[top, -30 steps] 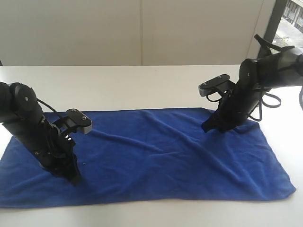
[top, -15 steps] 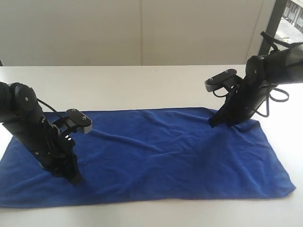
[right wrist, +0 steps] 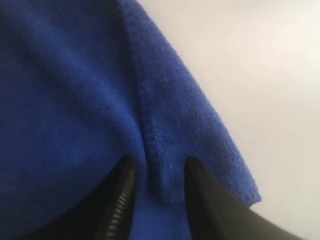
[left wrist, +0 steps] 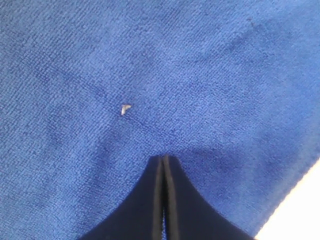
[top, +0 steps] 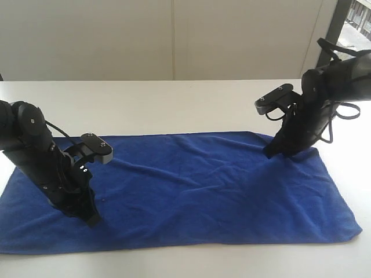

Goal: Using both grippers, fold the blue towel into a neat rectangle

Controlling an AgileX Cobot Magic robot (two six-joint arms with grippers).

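The far corner of the blue towel sits crooked and bunched under my right gripper, so next I pinch the towel's raised fold (right wrist: 159,182) with it and pull the corner square before folding.
The blue towel (top: 203,185) lies spread flat and long across the white table (top: 174,104), with light wrinkles. My left gripper (top: 91,219) is shut, its tips pressed down on the towel near the front left, with nothing between them; in the left wrist view the closed tips (left wrist: 163,157) rest on the blue towel (left wrist: 150,60). My right gripper (top: 272,153) stands at the towel's far right corner. Its jaws (right wrist: 157,162) are open, straddling a raised ridge of the blue towel (right wrist: 75,75) just inside the hem.
A small pale fleck (left wrist: 125,108) sits on the cloth ahead of the left tips. Bare table (right wrist: 260,75) shows beyond the towel's hem by the right gripper. A wall stands behind the table, and a dark frame (top: 335,29) at the far right.
The right gripper has slid rightward along the towel's far edge toward the corner, and its jaws have come apart. The left arm has stayed still.
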